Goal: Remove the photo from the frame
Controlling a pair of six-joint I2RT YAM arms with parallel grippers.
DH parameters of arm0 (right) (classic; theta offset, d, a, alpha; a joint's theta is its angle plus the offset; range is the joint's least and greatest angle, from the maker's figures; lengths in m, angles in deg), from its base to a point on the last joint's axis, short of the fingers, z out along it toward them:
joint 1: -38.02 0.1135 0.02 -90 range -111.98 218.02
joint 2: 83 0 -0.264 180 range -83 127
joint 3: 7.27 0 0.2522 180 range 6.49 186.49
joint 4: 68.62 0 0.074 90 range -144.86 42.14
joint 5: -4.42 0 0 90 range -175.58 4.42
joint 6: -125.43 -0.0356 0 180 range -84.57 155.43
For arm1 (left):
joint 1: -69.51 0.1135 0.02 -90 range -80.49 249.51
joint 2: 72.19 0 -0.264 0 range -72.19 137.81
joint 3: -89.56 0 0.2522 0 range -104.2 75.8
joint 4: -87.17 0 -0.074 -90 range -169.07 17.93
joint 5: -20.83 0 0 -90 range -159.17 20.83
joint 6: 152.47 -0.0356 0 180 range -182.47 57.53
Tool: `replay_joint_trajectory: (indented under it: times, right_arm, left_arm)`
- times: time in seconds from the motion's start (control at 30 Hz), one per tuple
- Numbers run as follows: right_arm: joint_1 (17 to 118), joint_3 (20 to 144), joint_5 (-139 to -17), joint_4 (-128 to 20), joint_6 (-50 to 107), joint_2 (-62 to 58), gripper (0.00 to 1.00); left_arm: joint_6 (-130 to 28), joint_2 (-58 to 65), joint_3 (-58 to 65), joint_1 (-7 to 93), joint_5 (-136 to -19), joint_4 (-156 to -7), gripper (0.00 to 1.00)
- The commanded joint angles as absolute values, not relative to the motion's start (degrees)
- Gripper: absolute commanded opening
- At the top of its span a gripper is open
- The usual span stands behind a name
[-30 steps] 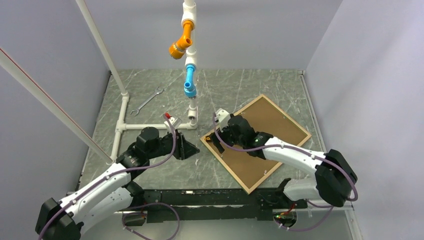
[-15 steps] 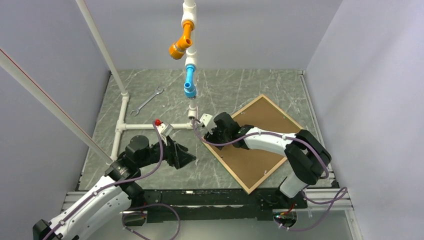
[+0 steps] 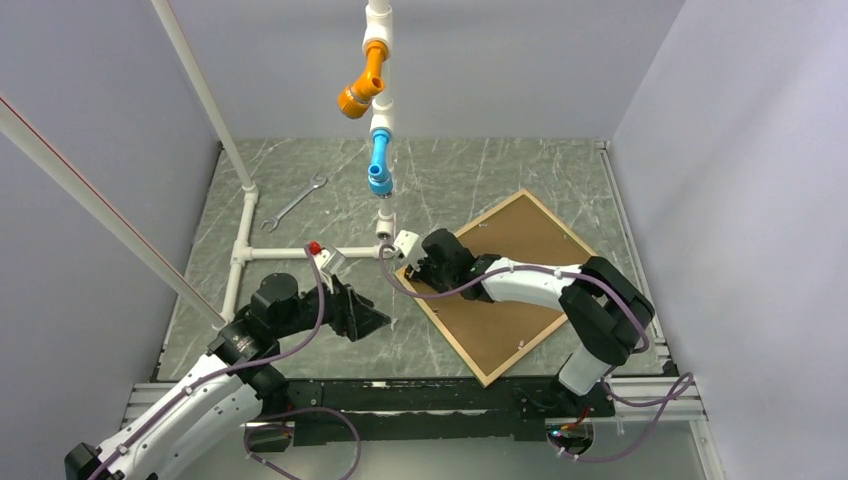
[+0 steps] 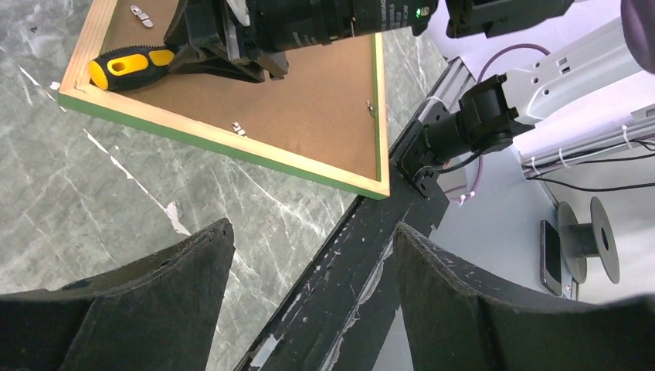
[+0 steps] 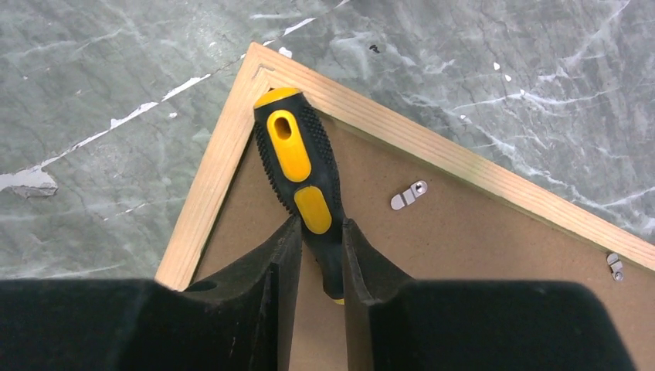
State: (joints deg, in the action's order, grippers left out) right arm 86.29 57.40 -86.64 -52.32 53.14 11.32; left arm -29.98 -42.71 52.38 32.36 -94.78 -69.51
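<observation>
The handle end of the screwdriver points ahead of the right gripper, so the left gripper needs to hold the screwdriver's stem while the right gripper takes the screwdriver's handle (image 5: 297, 151), with the tip forward.
The frame (image 3: 443, 330) lies face down on the table, its light wood back edge (image 5: 208, 178) and green moulding (image 4: 232, 147) showing. The brown backing panel (image 3: 530, 230) fills it, so the photo is hidden. A yellow and black screwdriver (image 5: 297, 154) lies on the backing in the frame's left corner. My right gripper (image 5: 320, 224) is shut on the screwdriver's handle. My left gripper (image 4: 309, 232) hangs open and empty over the table left of the frame, near the front edge (image 3: 378, 318).
Small metal clips (image 5: 408, 195) hold the backing along the frame's inner edge. A wrench (image 3: 293, 203) lies at the back left. White pipework (image 3: 290, 253) with a blue fitting (image 3: 380, 165) and an orange fitting (image 3: 362, 85) stands behind the frame. A black rail (image 4: 363, 255) runs along the near edge.
My right gripper moved to the frame's left corner and closed on the screwdriver handle. My left gripper opened and drew back. The frame shifted slightly left.
</observation>
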Motion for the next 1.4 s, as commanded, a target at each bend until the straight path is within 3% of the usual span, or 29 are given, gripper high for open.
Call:
replay_joint_trajectory:
  times: [0.0, 0.1, 0.37, 0.53, 0.63, 0.73, 0.8, 0.93, 1.13, 1.37]
  right_arm:
    - [88.11, 54.56, -88.06, -57.84, 53.83, 8.24, 0.29]
    - [88.19, 54.41, -89.40, -59.09, 54.01, 8.92, 0.50]
    - [89.03, 54.43, -91.63, -60.68, 53.87, 12.79, 0.54]
    - [91.76, 54.65, -102.12, -61.78, 54.11, 12.40, 0.37]
    - [92.94, 53.66, -108.60, -63.11, 53.67, 8.21, 0.23]
    - [93.03, 50.49, -111.25, -67.01, 52.40, 0.34, 0.12]
    - [93.03, 49.21, -112.29, -68.01, 49.99, -5.95, 0.00]
    - [92.73, 45.05, -114.68, -72.86, 39.57, -18.46, 0.00]
    - [90.44, 43.74, -117.47, -66.90, 4.85, -33.40, 0.00]
    - [90.31, 30.71, -108.91, -85.10, -8.60, -43.29, 0.00]
  left_arm:
    - [-27.86, -42.33, 51.79, 32.54, -95.20, -72.64, 0.79]
    - [-26.75, -41.65, 52.23, 32.57, -95.19, -73.80, 0.78]
    - [-24.62, -40.36, 52.33, 32.45, -95.91, -76.14, 0.78]
    - [-23.73, -40.41, 53.46, 32.49, -95.65, -77.20, 0.82]
    - [-22.35, -40.18, 54.54, 32.56, -95.97, -79.44, 0.99]
    - [-21.21, -39.24, 55.69, 32.47, -95.68, -83.21, 0.99]
    - [-20.40, -37.62, 56.09, 32.39, -97.10, -87.01, 0.99]
    - [-22.22, -30.98, 54.15, 28.88, -97.27, -91.77, 0.99]
    - [-28.01, -21.23, 46.02, 18.87, -86.24, -92.24, 0.96]
    - [-29.85, -9.16, 39.97, 15.76, -87.44, -99.35, 0.99]
